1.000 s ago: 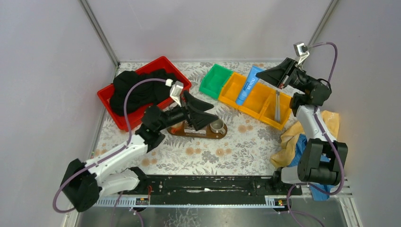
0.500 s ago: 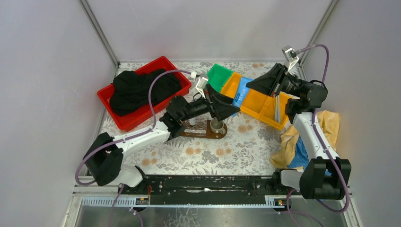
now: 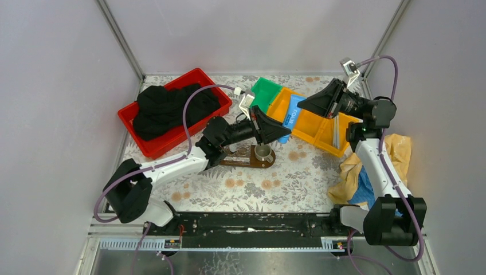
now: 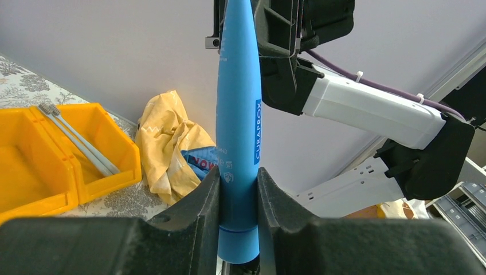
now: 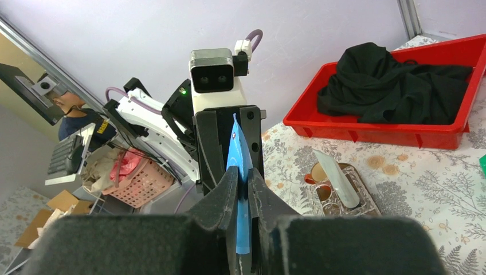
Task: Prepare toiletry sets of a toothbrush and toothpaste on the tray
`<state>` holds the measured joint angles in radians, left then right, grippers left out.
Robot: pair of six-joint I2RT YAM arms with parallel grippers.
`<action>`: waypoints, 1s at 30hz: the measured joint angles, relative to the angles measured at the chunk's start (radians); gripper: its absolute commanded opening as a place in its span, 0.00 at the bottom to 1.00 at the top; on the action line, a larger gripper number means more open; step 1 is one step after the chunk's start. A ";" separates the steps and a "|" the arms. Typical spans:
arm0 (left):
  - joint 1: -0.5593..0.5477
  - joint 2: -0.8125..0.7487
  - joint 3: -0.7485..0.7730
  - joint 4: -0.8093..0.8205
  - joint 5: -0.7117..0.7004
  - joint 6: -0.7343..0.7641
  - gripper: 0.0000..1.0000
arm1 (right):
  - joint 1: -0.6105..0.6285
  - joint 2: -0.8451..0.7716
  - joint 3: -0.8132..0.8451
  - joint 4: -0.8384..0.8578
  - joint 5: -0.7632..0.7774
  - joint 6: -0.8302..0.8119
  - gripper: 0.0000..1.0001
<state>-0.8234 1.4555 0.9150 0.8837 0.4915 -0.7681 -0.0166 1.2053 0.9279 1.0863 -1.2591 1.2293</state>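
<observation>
My right gripper needs to open and pinch just the end's edge (image 5: 236, 137) while my left gripper holds the blue toothpaste steady, because it has the toothpaste's flat end too deep.
A blue toothpaste (image 3: 291, 117) tube hangs above the yellow bins, held at both ends. My right gripper (image 5: 240, 183) is shut on its flat crimped end (image 5: 238, 154). My left gripper (image 4: 238, 189) is shut on the tube (image 4: 238, 114) near its cap, both fingers pressing its sides. In the top view the left gripper (image 3: 285, 132) meets the right gripper (image 3: 302, 105) at the tube. The dark brown tray (image 3: 220, 158) lies under the left arm with a metal cup (image 3: 263, 152) on it. A whitish toothpaste (image 5: 338, 179) rests on the tray (image 5: 367, 197). Pale toothbrushes (image 4: 80, 140) lie in the right yellow bin (image 3: 336, 130).
A red crate (image 3: 150, 146) holding black cloth stands at the back left. A green bin (image 3: 261, 97) and joined yellow bins (image 3: 314, 123) sit at the back right. Crumpled yellow and blue bags (image 3: 367, 163) lie beside the right arm.
My left gripper has swung right from over the tray to the blue tube and closed on it. My right gripper carried the tube slightly left and lower to meet it.
</observation>
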 measured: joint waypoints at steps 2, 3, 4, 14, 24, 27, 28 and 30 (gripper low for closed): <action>0.000 -0.001 0.000 -0.002 0.005 0.013 0.06 | 0.000 -0.009 0.000 -0.021 -0.002 -0.023 0.32; 0.000 -0.004 0.000 -0.009 0.009 0.024 0.06 | 0.000 -0.014 0.000 -0.036 -0.003 -0.036 0.43; 0.000 -0.008 0.000 -0.019 0.013 0.039 0.07 | 0.000 -0.020 0.000 -0.055 -0.010 -0.059 0.49; 0.013 -0.100 0.000 -0.223 0.119 0.246 0.07 | 0.010 -0.038 0.159 -0.602 -0.146 -0.528 0.57; 0.032 -0.107 0.000 -0.309 0.191 0.298 0.07 | 0.051 -0.039 0.224 -0.923 -0.182 -0.791 0.49; 0.036 -0.108 0.000 -0.317 0.198 0.301 0.07 | 0.064 -0.032 0.259 -1.043 -0.178 -0.887 0.44; 0.039 -0.109 0.000 -0.317 0.201 0.301 0.07 | 0.069 -0.028 0.275 -1.088 -0.174 -0.924 0.40; 0.045 -0.113 0.000 -0.319 0.201 0.303 0.07 | 0.081 -0.016 0.318 -1.197 -0.168 -1.012 0.33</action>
<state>-0.7784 1.3430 0.9146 0.5652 0.6930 -0.4648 0.0643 1.1893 1.2461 -0.1112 -1.4269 0.2169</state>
